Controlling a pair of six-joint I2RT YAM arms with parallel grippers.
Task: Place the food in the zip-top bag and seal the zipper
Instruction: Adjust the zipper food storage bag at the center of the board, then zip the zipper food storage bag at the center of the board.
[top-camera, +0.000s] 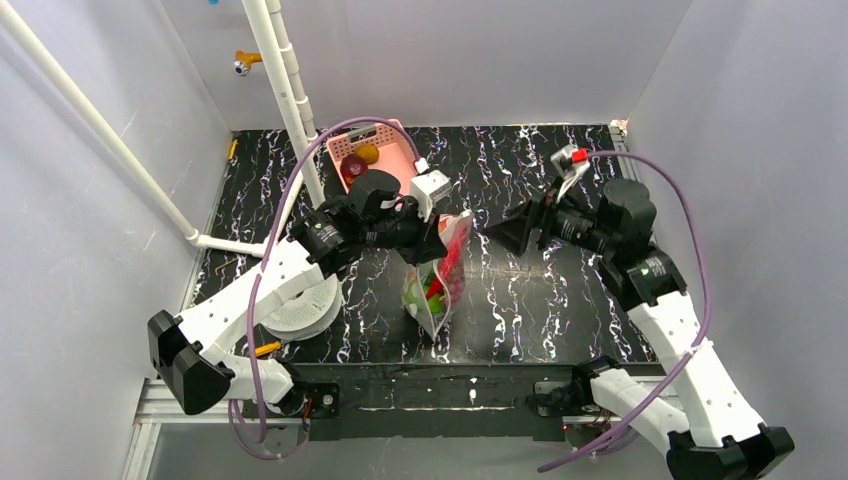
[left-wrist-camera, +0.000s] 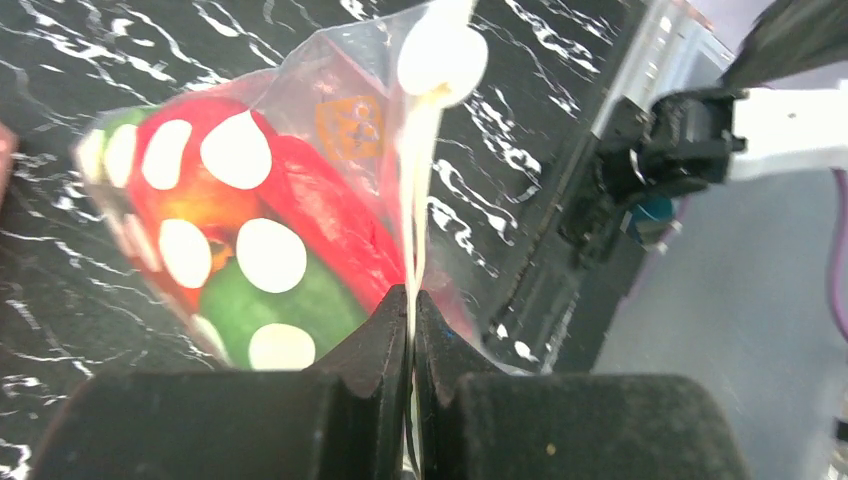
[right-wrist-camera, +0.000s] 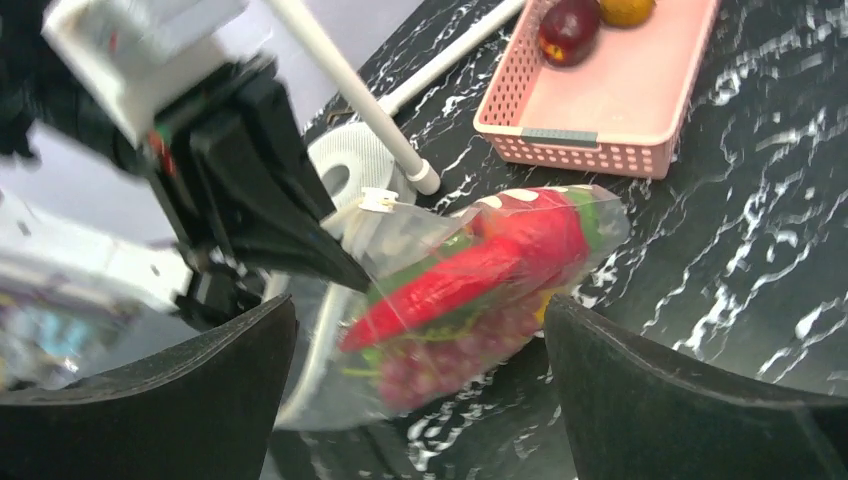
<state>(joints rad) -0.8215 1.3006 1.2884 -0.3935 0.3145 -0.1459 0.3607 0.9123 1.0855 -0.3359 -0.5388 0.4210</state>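
Observation:
The zip-top bag's top corner (top-camera: 447, 218) (right-wrist-camera: 382, 201), at the zipper's white end beside my left gripper's fingers, is next, and I will move my right gripper there and close it.
The clear zip-top bag (top-camera: 440, 285) stands on the black marbled table, holding red, green and yellow toy food (top-camera: 447, 275). My left gripper (top-camera: 432, 232) is shut on the bag's top edge, where the zipper strip (left-wrist-camera: 418, 200) runs up from between its fingers. The left wrist view shows the bag (left-wrist-camera: 250, 220) with white dots over red and green pieces. My right gripper (top-camera: 500, 233) is open and empty, just right of the bag's top. In the right wrist view the bag (right-wrist-camera: 470, 290) lies between its wide-open fingers (right-wrist-camera: 660, 400), with a red piece and grapes inside.
A pink basket (top-camera: 390, 152) at the back holds a dark red fruit (top-camera: 352, 167) and a yellow one (top-camera: 368, 153). A white pipe frame (top-camera: 290, 100) stands behind the left arm. A white round disc (top-camera: 300, 312) lies under the left arm.

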